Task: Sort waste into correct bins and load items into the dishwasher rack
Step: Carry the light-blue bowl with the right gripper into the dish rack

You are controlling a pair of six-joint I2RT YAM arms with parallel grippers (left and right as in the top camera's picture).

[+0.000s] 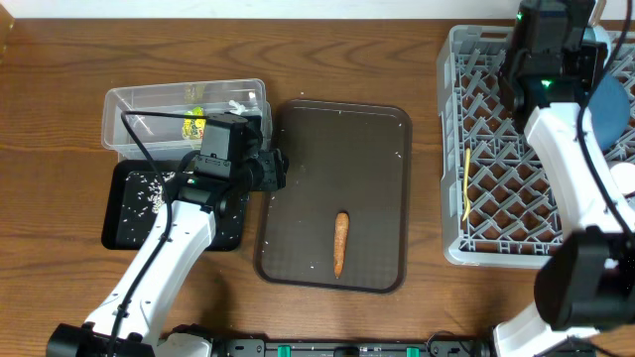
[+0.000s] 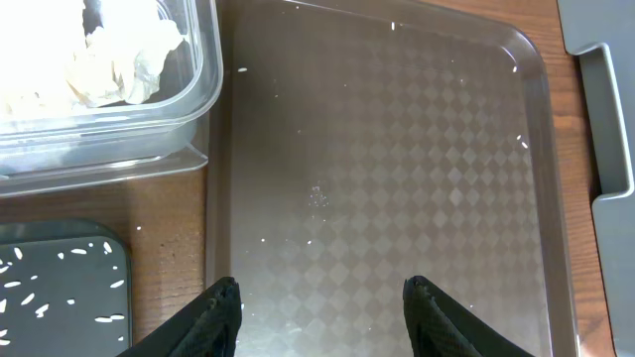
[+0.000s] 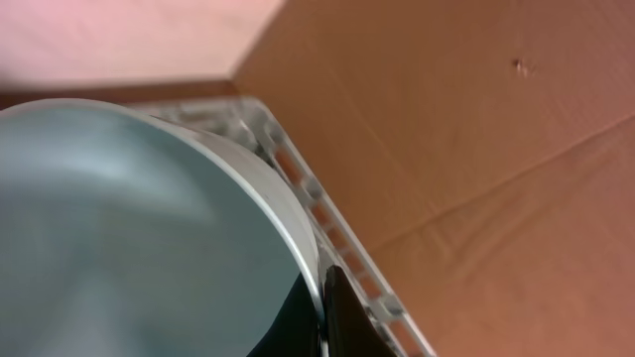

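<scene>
My right gripper is going to release the light blue bowl beside the dark blue bowl [image 1: 522,103]. It will set the light blue bowl free on the side that faces the serving tray.
My left gripper [image 1: 273,169] is open and empty over the left edge of the dark brown serving tray [image 1: 377,129]; its fingers [image 2: 322,307] show bare tray between them. The orange carrot [image 1: 340,243] lies on that tray. The clear tub [image 1: 129,104] holds the snack wrapper [image 1: 193,121] and the white tissue [image 2: 119,55]. The black tray [image 1: 124,223] holds rice grains [image 1: 149,188]. My right gripper [image 3: 322,307] is shut on the rim of the light blue bowl [image 3: 129,228] over the grey dishwasher rack's [image 1: 496,149] far side. The yellow spoon [image 1: 466,183], dark blue bowl [image 1: 607,104] and white bowl [image 1: 625,178] are in the rack. The pink cup is out of view.
A few stray rice grains [image 2: 317,196] lie on the serving tray. The rack's edge [image 2: 605,99] lies just right of the tray. Bare wooden table [image 1: 60,59] lies to the far left.
</scene>
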